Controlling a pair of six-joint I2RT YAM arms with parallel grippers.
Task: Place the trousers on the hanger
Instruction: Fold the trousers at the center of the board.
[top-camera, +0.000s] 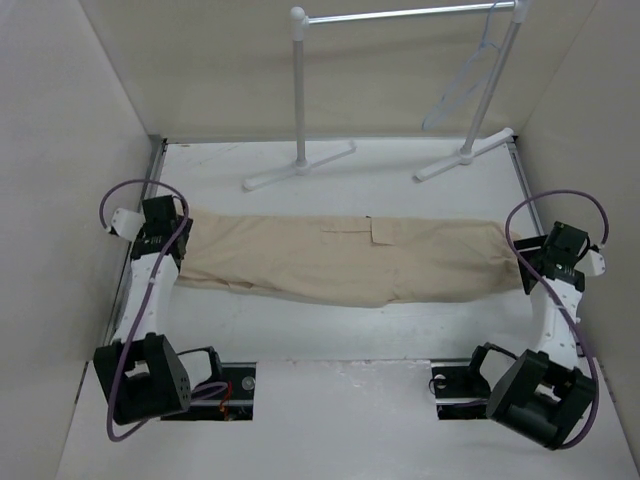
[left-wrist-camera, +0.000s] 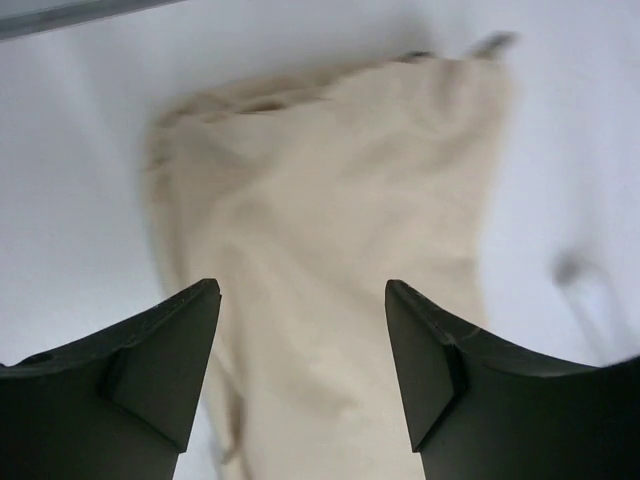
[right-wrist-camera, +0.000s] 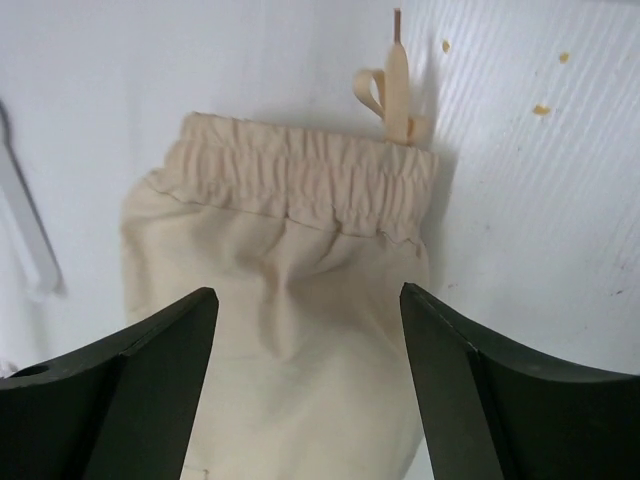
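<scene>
I need to close my right gripper on the near-side end of the trousers' elastic waist (top-camera: 518, 276) (right-wrist-camera: 388, 232), just below the drawstring.
The beige trousers (top-camera: 345, 258) lie folded lengthwise across the middle of the table, leg ends at the left, waist at the right. My left gripper (top-camera: 178, 238) hovers open over the leg ends (left-wrist-camera: 320, 230), holding nothing. My right gripper (top-camera: 524, 262) hovers open over the elastic waist (right-wrist-camera: 300, 180), its drawstring (right-wrist-camera: 398, 85) lying beyond it. The pale wire hanger (top-camera: 470, 70) hangs from the right end of the rack's bar at the back right.
The white tubular rack (top-camera: 298, 90) stands at the back on two posts with flat feet (top-camera: 298, 168). Beige walls close in the left, right and back. Both arm bases sit at the near edge.
</scene>
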